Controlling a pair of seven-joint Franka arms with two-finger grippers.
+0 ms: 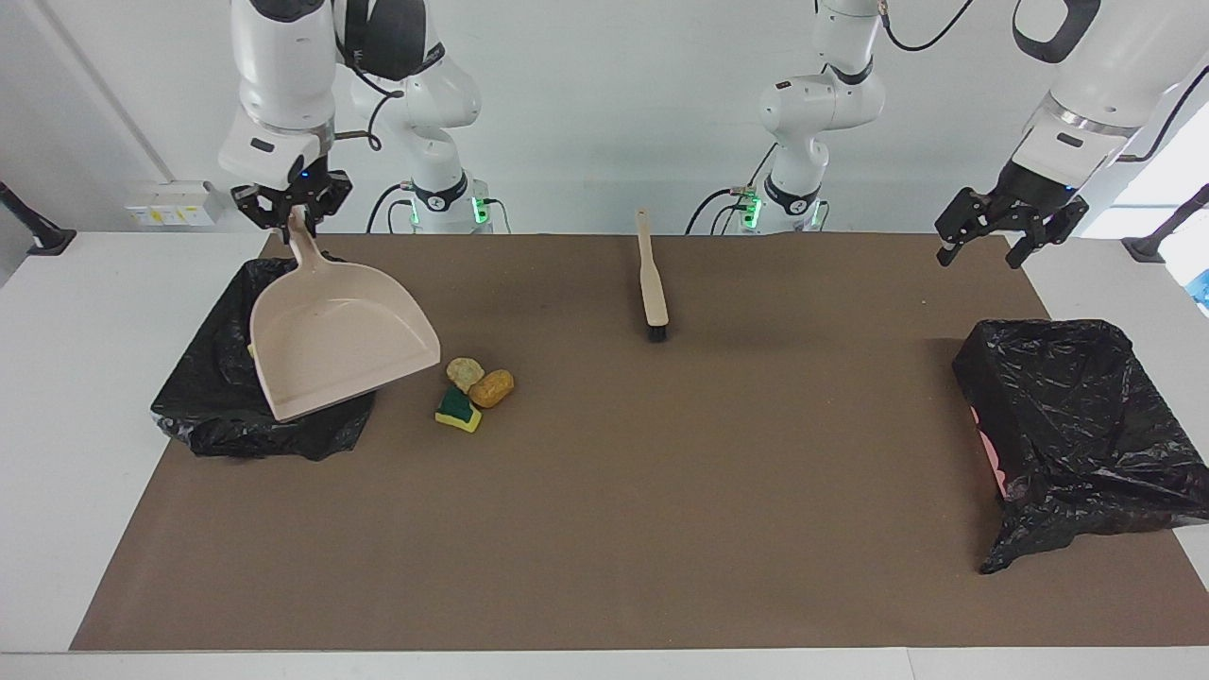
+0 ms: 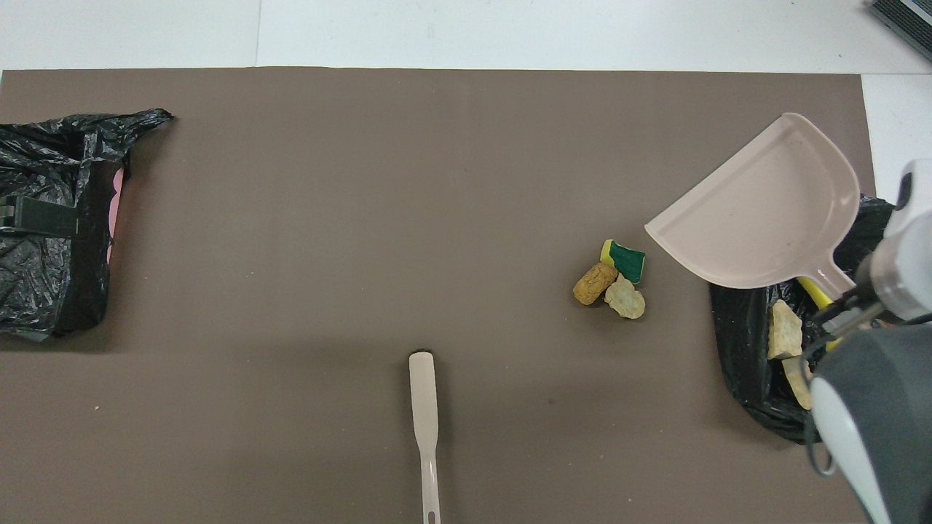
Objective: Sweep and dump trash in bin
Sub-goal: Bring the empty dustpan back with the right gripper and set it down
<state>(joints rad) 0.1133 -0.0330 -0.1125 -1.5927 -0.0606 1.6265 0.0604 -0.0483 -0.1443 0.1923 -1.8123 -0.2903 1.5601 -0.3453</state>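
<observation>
The robot's right gripper will release the beige dustpan on the brown mat (image 2: pixel 427 231) just past the black bristles of the brush.
My right gripper (image 1: pixel 288 219) is shut on the handle of the beige dustpan (image 1: pixel 331 340), holding it in the air over the black-bagged bin (image 1: pixel 208 416) at the right arm's end. The pan's open mouth points past three bits of trash on the mat: a green-topped yellow sponge piece (image 1: pixel 458 409) and two tan bread-like lumps (image 1: pixel 491 387). In the overhead view, tan lumps (image 2: pixel 785 331) and a yellow chunk (image 2: pixel 812 291) lie in the bin (image 2: pixel 750 342). The beige black-bristled brush (image 1: pixel 652 283) lies on the mat near the robots. My left gripper (image 1: pixel 1009 241) hangs open and empty in the air.
A second black-bagged bin (image 1: pixel 1067 425) stands at the left arm's end of the brown mat (image 1: pixel 661 519). The brush also shows in the overhead view (image 2: pixel 424 407), as do the dustpan (image 2: pixel 757 211) and the loose trash (image 2: pixel 611 280).
</observation>
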